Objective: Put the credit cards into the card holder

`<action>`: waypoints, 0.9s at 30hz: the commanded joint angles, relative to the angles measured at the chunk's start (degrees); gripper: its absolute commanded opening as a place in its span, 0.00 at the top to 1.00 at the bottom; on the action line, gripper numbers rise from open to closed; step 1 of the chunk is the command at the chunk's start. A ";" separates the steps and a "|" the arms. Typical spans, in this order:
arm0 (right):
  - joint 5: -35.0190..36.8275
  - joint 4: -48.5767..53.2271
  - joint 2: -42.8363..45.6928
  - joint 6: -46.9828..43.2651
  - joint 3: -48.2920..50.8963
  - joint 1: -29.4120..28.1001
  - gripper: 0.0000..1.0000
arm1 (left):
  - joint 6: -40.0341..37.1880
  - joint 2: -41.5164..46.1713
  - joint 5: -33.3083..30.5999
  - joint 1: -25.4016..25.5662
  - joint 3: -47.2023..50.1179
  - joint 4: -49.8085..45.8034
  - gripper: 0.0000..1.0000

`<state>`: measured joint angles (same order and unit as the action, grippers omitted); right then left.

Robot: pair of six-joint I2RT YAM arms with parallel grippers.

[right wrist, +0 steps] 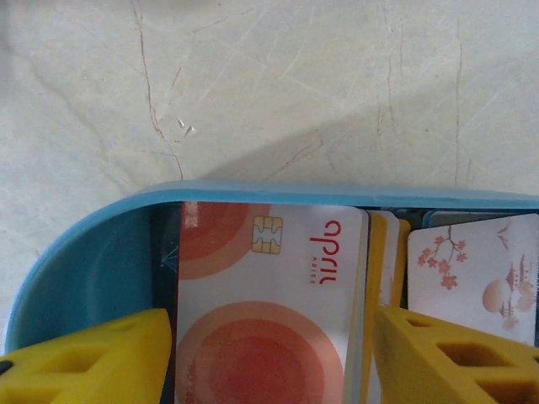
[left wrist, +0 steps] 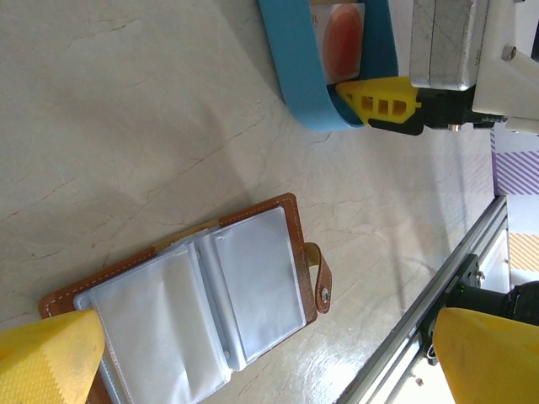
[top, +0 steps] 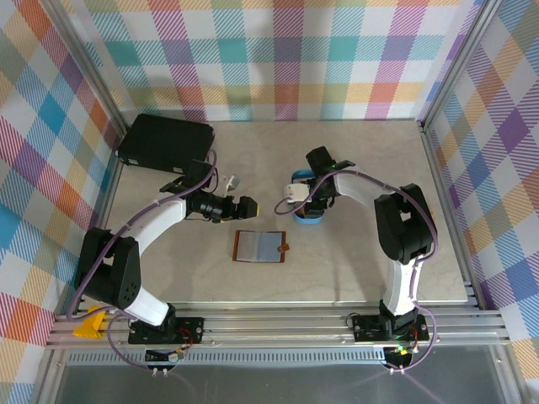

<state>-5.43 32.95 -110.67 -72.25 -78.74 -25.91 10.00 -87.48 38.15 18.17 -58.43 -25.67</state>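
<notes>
The fingers of the robot's right gripper straddle the whole front of the white card, so it should pinch only its edge [right wrist: 360, 286] beside the yellow-edged cards before lifting it from the tray.
The card holder [top: 261, 247] lies open on the table, brown leather outside, pale clear pockets up [left wrist: 253, 286], snap tab to its right. My left gripper [top: 244, 207] hovers just behind it, open, nothing between its yellow fingers [left wrist: 50, 362]. The credit cards lie stacked in a blue oval tray [top: 310, 217]: a white card with red circles [right wrist: 269, 278] on top, yellow-edged ones [right wrist: 389, 252] under it, a blossom-printed card [right wrist: 472, 269] beside. My right gripper [right wrist: 269, 345] is down in the tray, open, its yellow fingers [right wrist: 84, 362] straddling the white card's long edges.
A large black case [top: 164, 140] sits at the back left. A small white camera is mounted on the left arm's wrist. The aluminium frame rail [left wrist: 421, 328] runs close to the holder's near side. Bare table lies right of the tray.
</notes>
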 commanded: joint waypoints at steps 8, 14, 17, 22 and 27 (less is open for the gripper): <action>-2.91 6.96 -6.46 -0.70 -6.94 0.55 0.33 | 0.68 1.96 5.07 -0.68 0.25 3.08 0.00; -1.99 8.14 -7.97 -0.90 -6.96 0.86 0.33 | 0.90 1.62 5.00 -0.64 0.16 3.09 0.00; -0.68 4.74 -7.58 -1.04 -4.76 0.86 0.40 | 0.85 1.60 4.92 -0.68 0.16 3.09 0.00; -0.90 -1.66 -4.64 -1.79 -0.73 0.86 0.67 | 0.90 1.69 4.73 -0.68 0.29 3.08 0.00; 1.00 -4.97 -2.47 -2.69 1.15 0.85 0.80 | 1.04 1.79 4.73 -0.62 0.50 3.43 0.00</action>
<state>-6.42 29.74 -113.25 -73.03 -79.96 -25.43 10.90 -87.02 41.52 18.17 -58.43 -23.55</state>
